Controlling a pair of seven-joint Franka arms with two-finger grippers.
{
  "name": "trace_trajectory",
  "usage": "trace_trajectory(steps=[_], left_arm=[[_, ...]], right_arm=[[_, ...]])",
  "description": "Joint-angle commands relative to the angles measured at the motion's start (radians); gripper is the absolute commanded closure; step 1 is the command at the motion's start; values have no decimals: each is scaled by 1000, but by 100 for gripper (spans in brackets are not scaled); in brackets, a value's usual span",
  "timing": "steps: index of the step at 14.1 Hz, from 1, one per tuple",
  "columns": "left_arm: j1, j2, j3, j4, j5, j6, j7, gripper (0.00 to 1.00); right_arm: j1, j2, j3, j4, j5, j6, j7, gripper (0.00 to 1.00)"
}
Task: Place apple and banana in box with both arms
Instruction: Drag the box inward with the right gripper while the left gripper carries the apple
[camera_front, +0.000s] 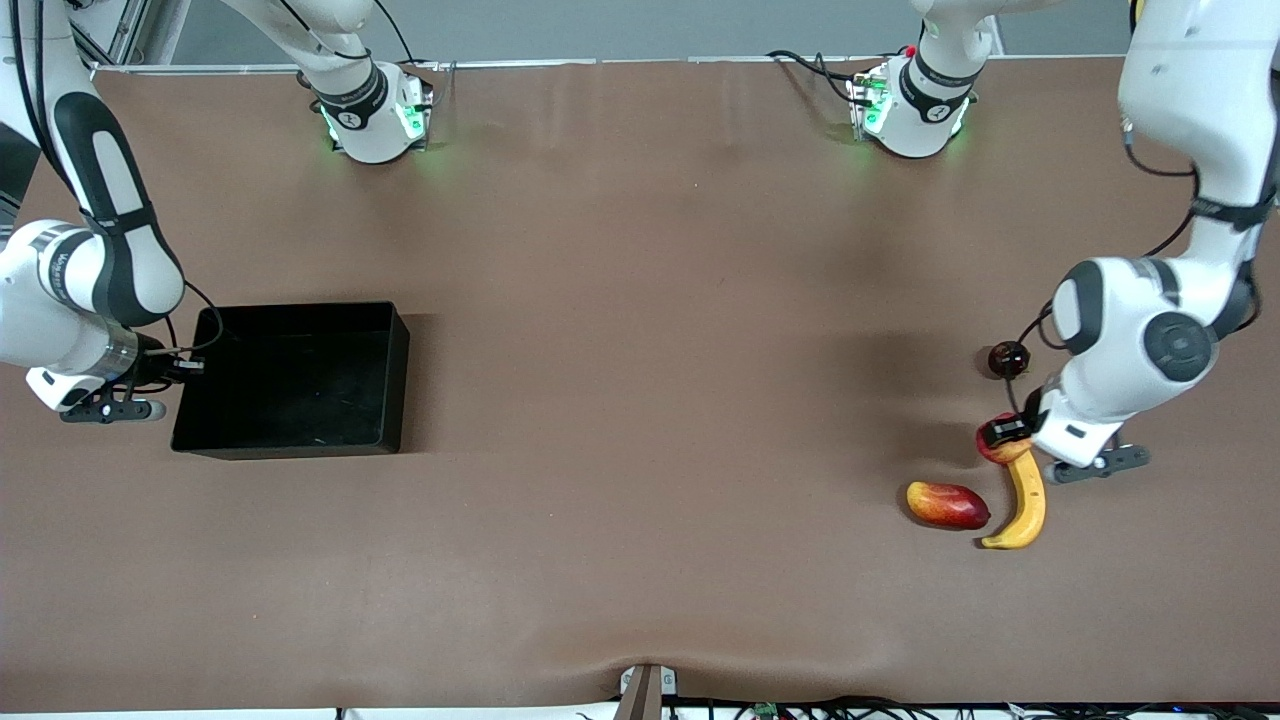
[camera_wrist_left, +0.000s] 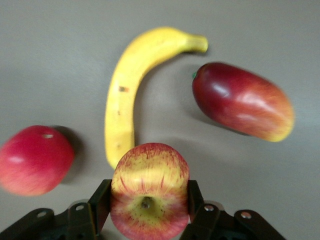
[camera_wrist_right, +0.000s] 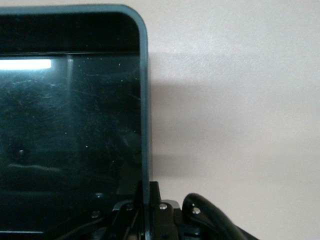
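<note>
My right gripper is going to release the black box on the brown table halfway (camera_front: 709, 347) toward the dark red round fruit.
My left gripper (camera_front: 1004, 433) is shut on the apple (camera_wrist_left: 150, 192), a red apple with yellow streaks, its stem dimple facing the wrist camera. A black finger (camera_wrist_left: 100, 202) presses on each side of it. In the front view the apple (camera_front: 988, 449) shows at the end of the banana (camera_front: 1026, 497) that points toward the robots. The banana (camera_wrist_left: 127, 95) lies curved on the table. My right gripper (camera_front: 190, 366) is shut on the wall (camera_wrist_right: 145, 110) of the black box (camera_front: 300, 441), at the right arm's end of the table.
A red-yellow mango-like fruit (camera_front: 947, 504) lies beside the banana, toward the table's middle. A dark red round fruit (camera_front: 1008, 358) sits farther from the front camera than the apple. The brown table (camera_front: 640, 350) stretches between the box and the fruits.
</note>
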Motion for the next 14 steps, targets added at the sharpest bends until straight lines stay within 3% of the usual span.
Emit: trace_trajectory(steps=[1,3,7,14], left_arm=[[6,-126,-35,12,14,-157,-16,100],[6,-169,-62,46,11,-254,-23,100],[4,-218,-69,102,8,-383,-23,100],[6,-299,-136,167,6,-551,-30,100]], right_arm=[[-5,-39,18,131,56,-243,-39,100],[24,-42,18,232,81,-407,-31,100],[108,-107,18,244,121,-533,67,100],[372,-143,18,196,252,-532,404,100]])
